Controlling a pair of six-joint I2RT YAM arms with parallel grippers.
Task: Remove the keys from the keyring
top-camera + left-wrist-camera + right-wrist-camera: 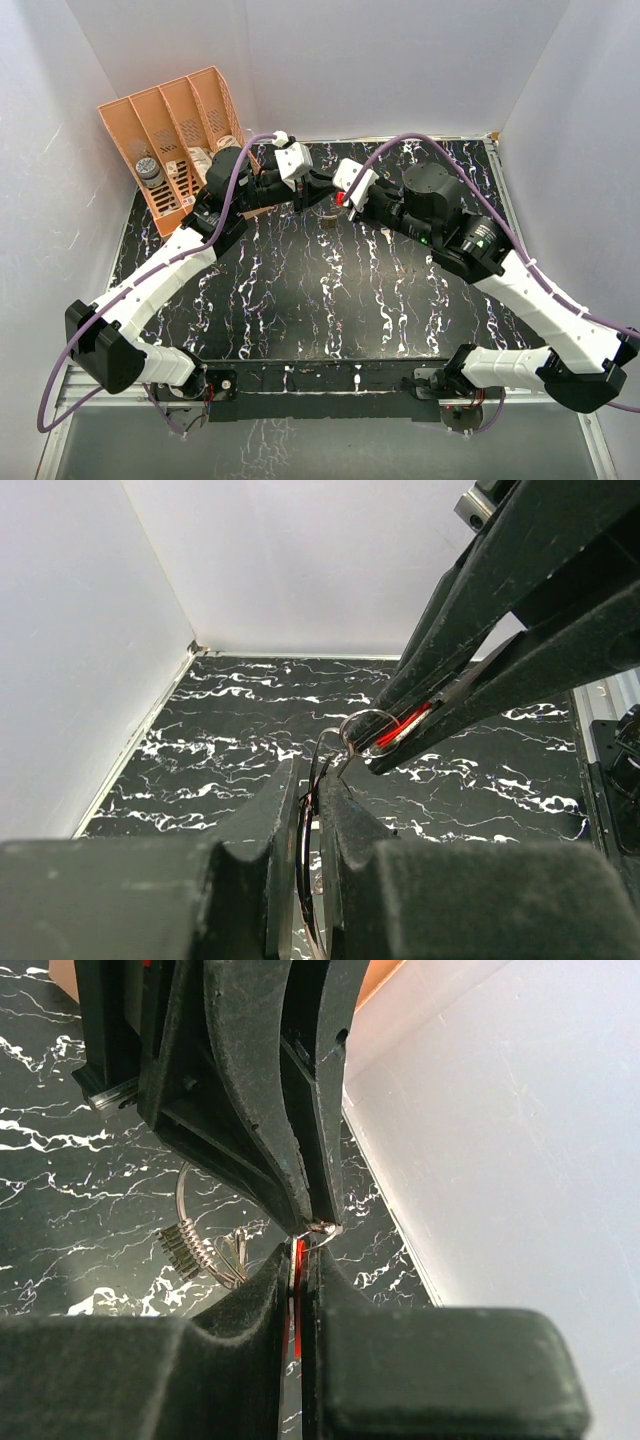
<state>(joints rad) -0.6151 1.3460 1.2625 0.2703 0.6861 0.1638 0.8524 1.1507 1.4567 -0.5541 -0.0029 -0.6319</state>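
Note:
The robot's left gripper will release the keyring, now held high above the table, on the open black table (321,239), a little farther out from its own base than it is now.
My two grippers meet above the back middle of the black marbled table (300,300). My left gripper (318,187) is shut on the keyring, a thin silvery wire ring standing edge-on between its fingers (305,880). My right gripper (343,198) is shut on the red-headed key (298,1265), which shows as a red strip in the left wrist view (400,727). A small silver loop (362,725) joins the key to the ring, right at the left fingertips (300,1195). The rest of the ring, with a wire coil and small silver pieces (200,1250), hangs below.
An orange slotted file organiser (170,125) stands at the back left, close behind my left arm, with a small jar (150,172) in it. White walls close in the table at the back and on both sides.

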